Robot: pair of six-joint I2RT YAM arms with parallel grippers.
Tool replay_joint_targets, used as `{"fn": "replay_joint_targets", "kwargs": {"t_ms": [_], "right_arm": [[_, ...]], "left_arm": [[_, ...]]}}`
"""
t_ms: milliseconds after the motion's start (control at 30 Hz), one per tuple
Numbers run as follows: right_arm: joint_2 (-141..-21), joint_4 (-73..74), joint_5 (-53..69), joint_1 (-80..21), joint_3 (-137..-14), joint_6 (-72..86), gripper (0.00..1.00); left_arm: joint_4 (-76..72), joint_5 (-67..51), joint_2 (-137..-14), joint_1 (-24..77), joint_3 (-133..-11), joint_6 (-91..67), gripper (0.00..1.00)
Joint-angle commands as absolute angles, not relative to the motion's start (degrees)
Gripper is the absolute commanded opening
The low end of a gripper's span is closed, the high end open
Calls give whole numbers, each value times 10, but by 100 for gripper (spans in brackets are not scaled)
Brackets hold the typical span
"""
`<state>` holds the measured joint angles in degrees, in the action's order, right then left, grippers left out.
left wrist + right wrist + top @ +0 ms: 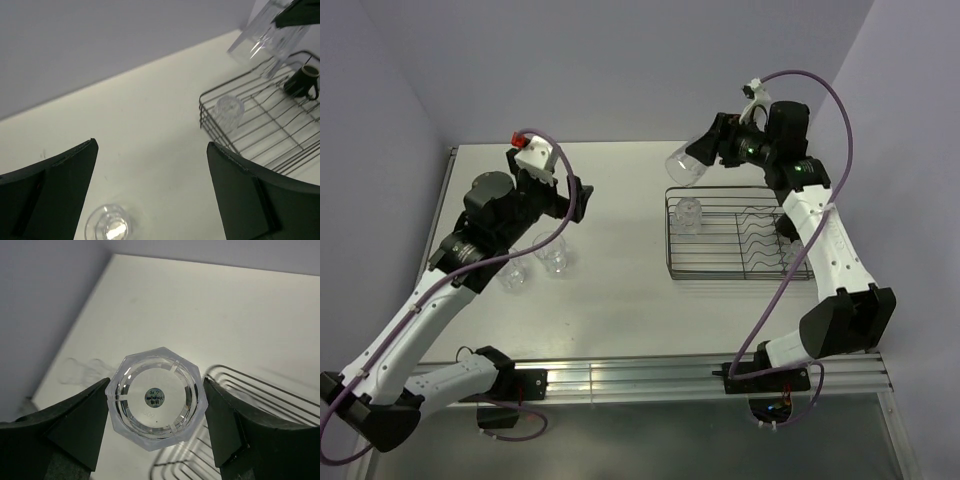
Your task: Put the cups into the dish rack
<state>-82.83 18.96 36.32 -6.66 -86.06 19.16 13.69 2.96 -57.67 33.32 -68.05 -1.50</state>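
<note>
The robot's right gripper should put the clear faceted cup down beside the clear cup in the dish rack (721, 219), towards the mug.
My right gripper (708, 150) (156, 382) is shut on a clear faceted cup (686, 164) (156, 397), held tilted in the air over the far left corner of the dish rack (740, 268) (240, 405). Inside the rack a clear cup (688, 213) (229, 110) stands at the left end, and a dark brown mug (304, 80) sits further right. Two clear cups (515, 276) (553, 253) stand on the table left of the rack. My left gripper (580, 196) (151, 145) hangs open above them, holding nothing; one cup (107, 227) shows below its fingers.
The pale table (620, 290) is walled by lilac panels behind and on both sides. An aluminium rail (650, 378) runs along the near edge, where both arm bases are bolted. A purple cable loops off each arm.
</note>
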Motion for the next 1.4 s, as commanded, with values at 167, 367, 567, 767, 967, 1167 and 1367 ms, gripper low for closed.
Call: {"fn": "replay_joint_targets", "kwargs": {"t_ms": [167,367,567,767,967,1167,1367], "right_arm": [[-787,340,171,-67,-872,-78,20],[-788,327,124,-66,-820,-98,20],[-793,288,98,-66,-769,-96,20],[-784,231,85,-66,-707,-100,20],[-782,154,75,-66,-654,-90,20],[-794,94,71,-66,-620,-78,20],[-816,76,69,-66,-609,-65,20]], "left_arm": [[211,36,-604,303,-701,-79,99],[223,44,-625,291,-705,-78,99],[241,56,-639,287,-718,-64,99],[277,16,-659,245,-744,-80,99],[258,4,-654,236,-746,-89,99],[250,-4,-657,225,-756,-93,99],[249,-13,-664,224,-762,-97,99]]}}
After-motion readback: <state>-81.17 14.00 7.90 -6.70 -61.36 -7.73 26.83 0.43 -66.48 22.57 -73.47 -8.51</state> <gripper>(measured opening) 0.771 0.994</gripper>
